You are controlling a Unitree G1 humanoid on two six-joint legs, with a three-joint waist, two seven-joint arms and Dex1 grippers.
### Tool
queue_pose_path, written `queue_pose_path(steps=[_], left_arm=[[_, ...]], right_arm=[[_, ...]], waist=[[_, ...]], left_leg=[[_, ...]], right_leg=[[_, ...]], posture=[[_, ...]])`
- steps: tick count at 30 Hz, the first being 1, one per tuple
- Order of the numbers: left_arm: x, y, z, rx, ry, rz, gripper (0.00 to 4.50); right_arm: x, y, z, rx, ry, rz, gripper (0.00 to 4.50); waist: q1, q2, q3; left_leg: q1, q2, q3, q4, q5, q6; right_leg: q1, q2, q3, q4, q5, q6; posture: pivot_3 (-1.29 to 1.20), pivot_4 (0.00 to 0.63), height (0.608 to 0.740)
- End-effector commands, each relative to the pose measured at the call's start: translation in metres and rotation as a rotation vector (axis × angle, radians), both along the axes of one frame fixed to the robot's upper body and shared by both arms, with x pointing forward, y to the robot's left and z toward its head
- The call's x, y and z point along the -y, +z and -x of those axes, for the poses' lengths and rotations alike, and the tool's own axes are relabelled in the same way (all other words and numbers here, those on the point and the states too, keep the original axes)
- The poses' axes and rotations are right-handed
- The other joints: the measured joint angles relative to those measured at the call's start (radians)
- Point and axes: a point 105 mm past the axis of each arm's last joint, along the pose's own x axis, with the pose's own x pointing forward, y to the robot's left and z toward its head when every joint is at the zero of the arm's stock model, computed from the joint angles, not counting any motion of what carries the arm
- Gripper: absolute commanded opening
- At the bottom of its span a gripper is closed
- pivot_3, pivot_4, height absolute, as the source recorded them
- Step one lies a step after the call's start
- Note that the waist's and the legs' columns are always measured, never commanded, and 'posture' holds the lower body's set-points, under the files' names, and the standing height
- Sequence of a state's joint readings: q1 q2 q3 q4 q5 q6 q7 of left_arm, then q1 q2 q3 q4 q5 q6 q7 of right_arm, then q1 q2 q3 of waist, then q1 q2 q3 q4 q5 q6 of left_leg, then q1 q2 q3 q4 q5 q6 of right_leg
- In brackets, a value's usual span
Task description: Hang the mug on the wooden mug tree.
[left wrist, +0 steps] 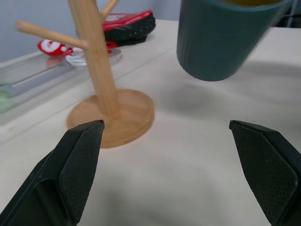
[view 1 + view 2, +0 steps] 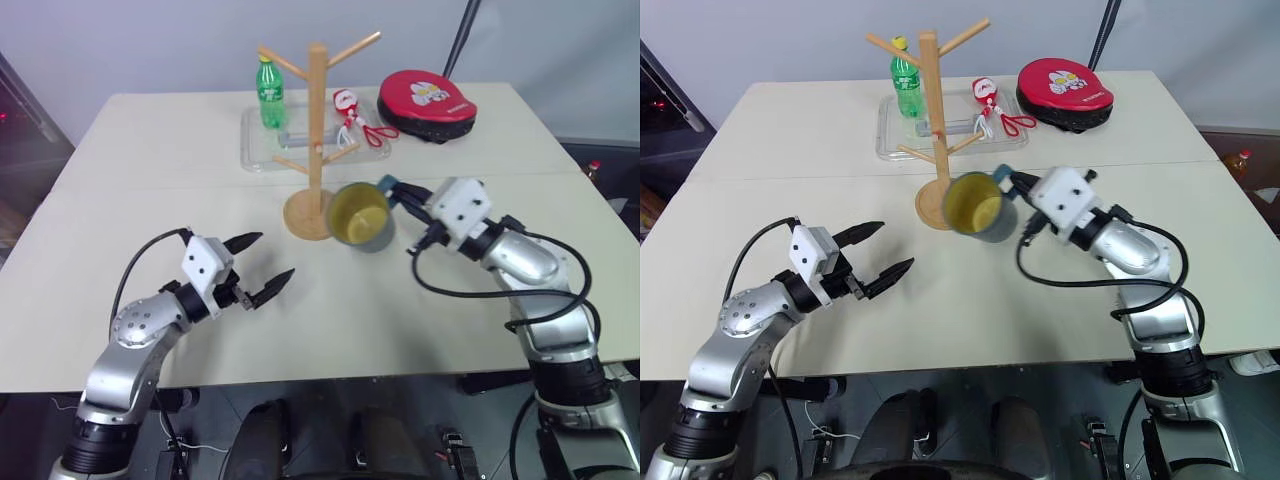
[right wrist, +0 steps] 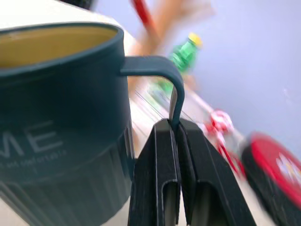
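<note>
My right gripper is going to release the teal-blue mug on the mug tree's front peg [image 2: 311,182], above its round base.
The teal-blue mug [image 2: 362,216] with a yellow interior hangs above the table, tipped so its mouth faces me, just right of the wooden mug tree [image 2: 317,130]. My right gripper [image 2: 396,190] is shut on the mug's loop handle [image 3: 155,66], whose thin strip is pinched between the fingers [image 3: 157,169]. The tree's round base [image 1: 123,112] rests on the table, its pegs bare. My left gripper [image 2: 272,257] is open and empty, low over the table in front and left of the tree, with both fingers [image 1: 77,165] spread wide.
Behind the tree lies a clear tray [image 2: 258,150] with a green bottle [image 2: 270,92] standing on it. Red and white cords with a red-and-white figure [image 2: 352,112] lie at the tray's right end. A red round pad [image 2: 428,105] sits at the back right.
</note>
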State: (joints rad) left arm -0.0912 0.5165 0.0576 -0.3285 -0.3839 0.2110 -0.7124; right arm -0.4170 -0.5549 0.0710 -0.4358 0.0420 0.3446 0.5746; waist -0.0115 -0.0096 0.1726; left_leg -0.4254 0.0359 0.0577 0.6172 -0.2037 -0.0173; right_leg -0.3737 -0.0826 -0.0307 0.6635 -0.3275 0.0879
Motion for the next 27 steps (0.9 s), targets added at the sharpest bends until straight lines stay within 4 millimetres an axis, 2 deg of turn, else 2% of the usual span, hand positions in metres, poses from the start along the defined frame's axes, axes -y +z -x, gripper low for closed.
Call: queue_pose_path(steps=[1, 7, 13, 22, 27], left_arm=[[-0.015, 0.015, -0.004, 0.066, 0.022, -0.012, 4.5], [-0.033, 0.03, -0.002, 0.105, 0.014, -0.008, 4.5], [-0.035, 0.045, 0.012, 0.077, -0.078, 0.026, 4.5], [-0.039, 0.057, 0.013, 0.066, -0.091, 0.019, 4.5], [-0.037, 0.067, 0.016, 0.076, -0.113, 0.053, 4.5]], right_arm=[[-0.016, 0.02, 0.006, 0.044, -0.029, 0.009, 0.05], [-0.033, 0.037, 0.002, 0.053, -0.088, 0.019, 0.05], [-0.042, 0.05, -0.003, 0.068, -0.115, 0.048, 0.05], [-0.061, 0.058, -0.014, 0.066, -0.109, 0.07, 0.05], [-0.064, 0.061, -0.023, 0.074, -0.137, 0.087, 0.05]], waist=[[0.0, 0.0, 0.0], [-0.002, -0.001, 0.0], [-0.004, -0.001, 0.001], [-0.008, -0.001, 0.001], [-0.006, -0.001, 0.001]], left_leg=[[0.0, 0.0, 0.0, 0.0, 0.0, 0.0], [-0.001, 0.0, 0.0, 0.0, 0.0, 0.0], [-0.002, -0.001, 0.0, 0.0, 0.0, 0.0], [-0.002, -0.001, 0.0, -0.001, 0.0, 0.0], [-0.002, -0.002, 0.0, -0.001, 0.0, 0.0]], right_leg=[[0.0, 0.0, 0.0, 0.0, 0.0, 0.0], [-0.001, -0.001, 0.0, 0.0, 0.0, -0.001], [-0.002, -0.003, -0.001, -0.001, 0.0, -0.001], [-0.002, -0.003, -0.001, 0.0, 0.0, -0.001], [-0.002, -0.003, -0.001, 0.0, 0.0, 0.0]], posture=[[0.0, 0.15, 0.736], [0.0, 0.15, 0.736], [0.0, 0.15, 0.736], [0.0, 0.15, 0.736], [0.0, 0.15, 0.736]])
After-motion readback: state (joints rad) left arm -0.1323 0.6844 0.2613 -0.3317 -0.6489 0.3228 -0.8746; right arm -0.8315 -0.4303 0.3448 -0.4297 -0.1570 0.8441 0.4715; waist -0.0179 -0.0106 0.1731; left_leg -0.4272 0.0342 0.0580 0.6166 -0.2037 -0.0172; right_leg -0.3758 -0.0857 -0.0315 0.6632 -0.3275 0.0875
